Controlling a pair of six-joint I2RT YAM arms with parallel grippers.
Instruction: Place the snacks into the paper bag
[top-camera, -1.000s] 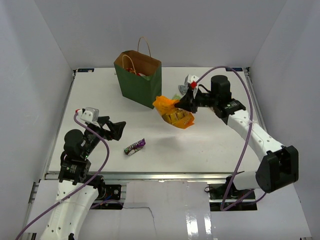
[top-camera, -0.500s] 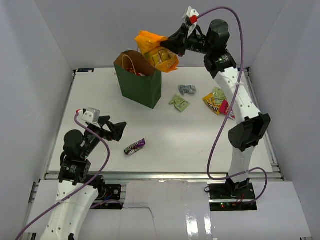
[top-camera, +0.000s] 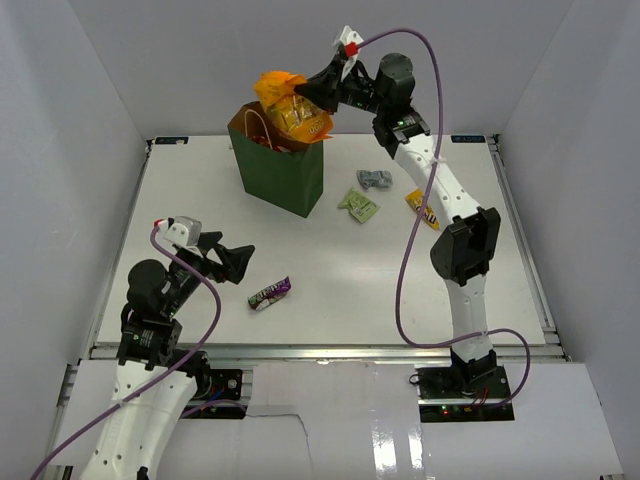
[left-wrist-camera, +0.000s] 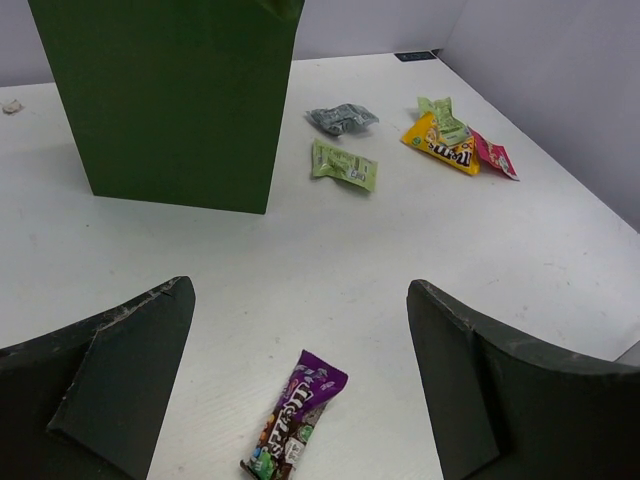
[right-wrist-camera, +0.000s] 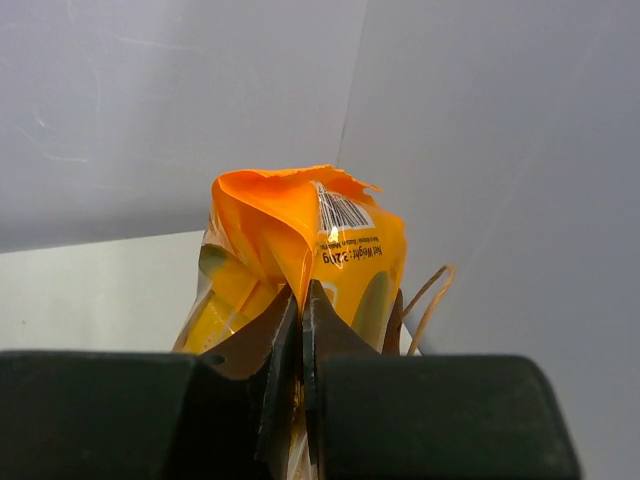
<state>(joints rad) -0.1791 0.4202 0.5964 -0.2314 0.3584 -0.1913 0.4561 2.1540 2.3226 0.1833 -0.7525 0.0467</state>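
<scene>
The purple bar's middle (top-camera: 271, 293) (left-wrist-camera: 294, 414) is the next spot my left gripper needs to go down to and close on, with both ends of the bar sticking out.
My right gripper (top-camera: 312, 97) is shut on the large orange bag (top-camera: 287, 108) and holds it just above the open mouth of the dark green paper bag (top-camera: 283, 172); the orange bag shows in the middle of the right wrist view (right-wrist-camera: 300, 240). My left gripper (top-camera: 232, 258) is open and empty, with the purple bar (top-camera: 270, 293) on the table just in front of it, between the fingers in the left wrist view (left-wrist-camera: 296, 414). A grey packet (top-camera: 374, 179), a light-green packet (top-camera: 358, 205) and a yellow packet (top-camera: 422, 208) lie right of the bag. A pink packet (left-wrist-camera: 495, 157) shows by the yellow one.
The paper bag's tan loop handles (top-camera: 291, 88) stand up beside the orange bag. White walls enclose the table on three sides. The right arm (top-camera: 440, 190) stretches over the loose packets at the back right.
My right gripper has lifted the orange bag from the table's middle, swung it up and left, and now holds it over the paper bag's mouth. The left arm has not moved.
</scene>
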